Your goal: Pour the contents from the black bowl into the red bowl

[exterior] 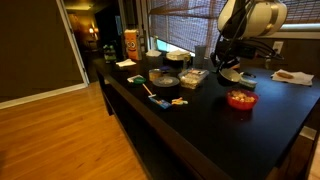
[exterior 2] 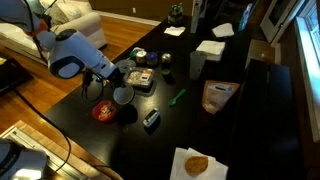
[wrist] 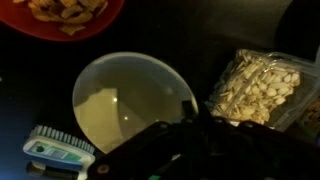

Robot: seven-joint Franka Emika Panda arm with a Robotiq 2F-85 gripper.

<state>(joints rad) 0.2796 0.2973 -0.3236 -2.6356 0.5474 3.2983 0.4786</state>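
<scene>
The robot's gripper needs to release the black bowl, now upright beside the red bowl, on the dark table (exterior: pixel 211 86) (wrist: pixel 193 62) between the packet of nuts and the red bowl.
The red bowl (exterior: pixel 241 99) stands on the dark table and holds the contents (wrist: pixel 70 12), yellowish-orange bits. It shows in both exterior views (exterior 2: pixel 104 112) and at the top left of the wrist view (wrist: pixel 60 25). The black bowl (wrist: pixel 125 100) is upright beside it, and its cream inside looks empty. It also shows in both exterior views (exterior: pixel 232 76) (exterior 2: pixel 122 95). My gripper (wrist: pixel 190 112) is shut on the black bowl's rim, with one finger inside it. The bowl is lifted clear of the table.
A clear packet of nuts (wrist: pixel 255 85) lies right beside the black bowl, and a small brush (wrist: pixel 55 150) on its other side. A grey round dish (exterior: pixel 165 77), a dark bowl with a whitish top (exterior: pixel 178 56) and an orange box (exterior: pixel 131 42) stand further along. The table edge (exterior: pixel 150 120) is near.
</scene>
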